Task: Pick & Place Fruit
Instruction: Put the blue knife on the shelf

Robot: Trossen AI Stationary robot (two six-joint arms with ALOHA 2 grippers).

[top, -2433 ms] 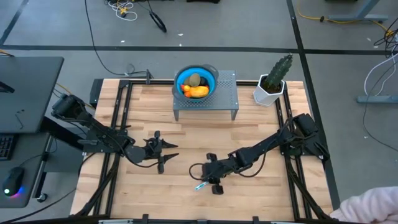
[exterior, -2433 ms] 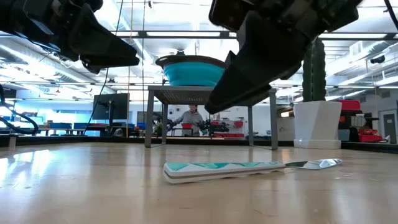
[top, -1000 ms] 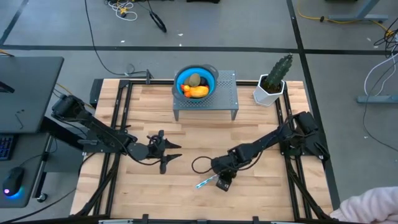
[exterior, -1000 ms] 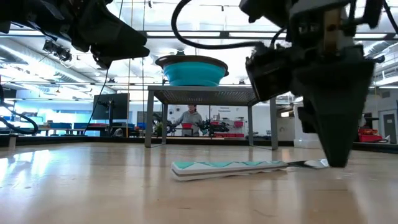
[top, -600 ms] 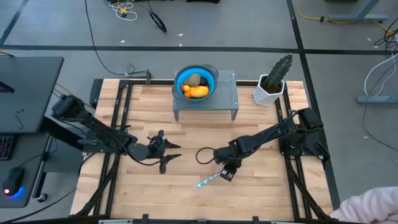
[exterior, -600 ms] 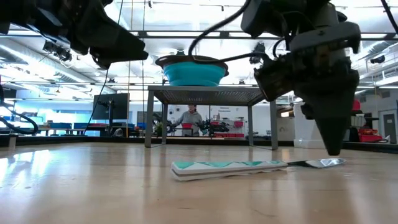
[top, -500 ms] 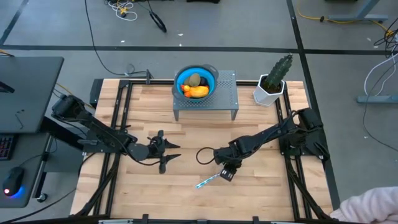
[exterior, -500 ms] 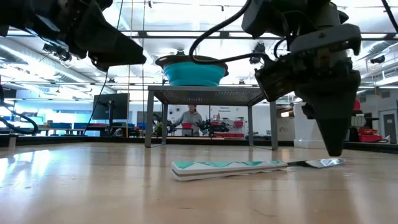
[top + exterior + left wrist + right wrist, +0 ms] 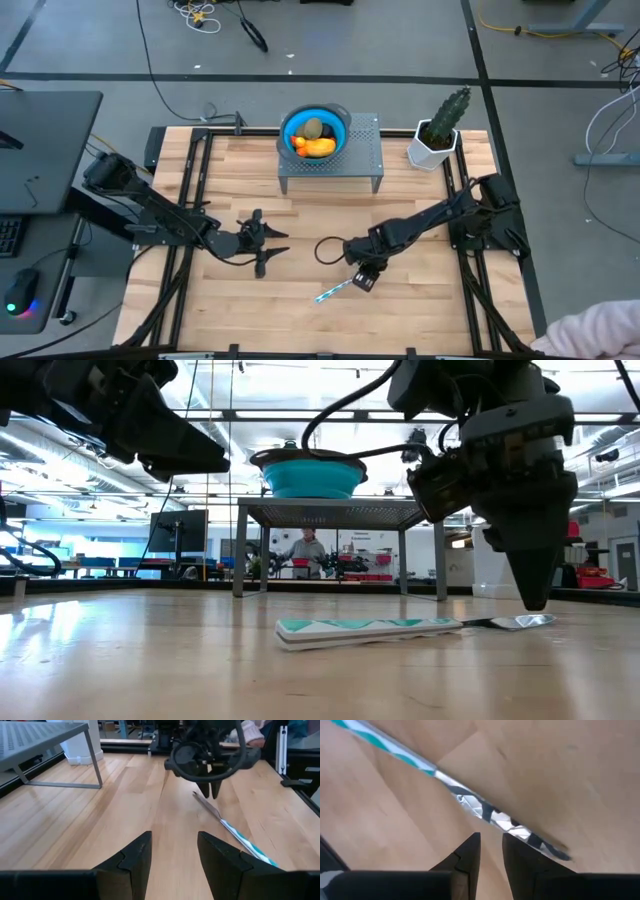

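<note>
The robot's right gripper should turn the white-and-teal knife round on the bare wood (image 9: 351, 253) next, as its fingers are by the blade and not the handle.
The fruit lies in a blue bowl (image 9: 315, 132) on a grey perforated stand (image 9: 365, 150). A yellow-orange oblong (image 9: 319, 147) and an olive oval (image 9: 314, 127) show in it. In the low view only the bowl (image 9: 305, 472) shows. My right gripper (image 9: 362, 280) (image 9: 491, 845) points down just above the metal blade (image 9: 485, 812) of a white-and-teal stick tool (image 9: 334, 291) (image 9: 370, 629). Its fingers are a narrow gap apart and are off the tool. My left gripper (image 9: 268, 248) (image 9: 175, 850) is open above the table, left of centre, facing the tool (image 9: 235, 831).
A cactus in a white pot (image 9: 438, 128) stands at the far right corner. A cable loop (image 9: 328, 250) hangs beside my right wrist. A person's pale sleeve (image 9: 600, 335) is at the near right, off the table. Bare wood (image 9: 300, 215) lies between the stand and both grippers.
My right gripper has come down toward the table by the tool's blade end and shifted to the right, then held still. The tool has stayed flat on the table.
</note>
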